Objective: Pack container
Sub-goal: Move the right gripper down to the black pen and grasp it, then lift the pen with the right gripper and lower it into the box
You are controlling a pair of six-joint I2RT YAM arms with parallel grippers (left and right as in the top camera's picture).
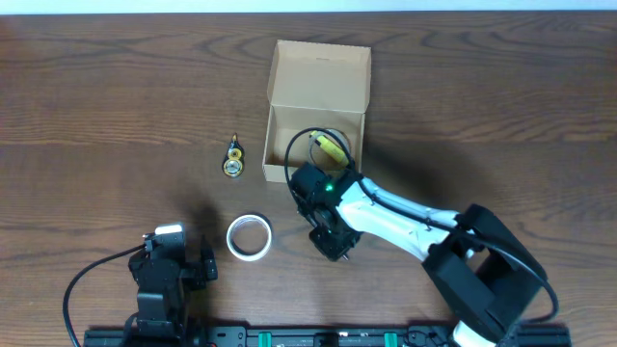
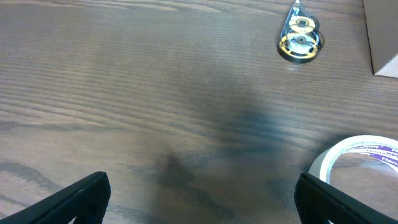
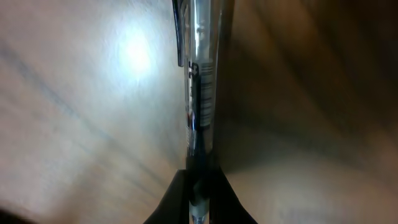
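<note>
My right gripper is to set the clear-barrelled pen down inside the cardboard box [image 1: 308, 165], along the near side of the box, and let go of it there.
The container [image 1: 319, 72] is an open tan cardboard box at the back centre, its flap lid raised at the far side. A yellow item [image 1: 331, 146] lies inside. Its corner shows in the left wrist view [image 2: 382, 37]. My right gripper [image 1: 333, 241] is just in front of the box's near wall. In the right wrist view it [image 3: 199, 180] is shut on a clear-barrelled pen [image 3: 202, 93], held close over the table. The pen is hidden from overhead. My left gripper [image 1: 178, 262] is open and empty at the front left, its fingers [image 2: 199, 199] wide apart.
A white tape roll [image 1: 249, 237] lies between the two grippers and shows in the left wrist view [image 2: 360, 157]. A small gold-and-yellow tape dispenser [image 1: 232, 160] lies left of the box, also in the left wrist view [image 2: 300, 41]. The right arm's black cable loops over the box.
</note>
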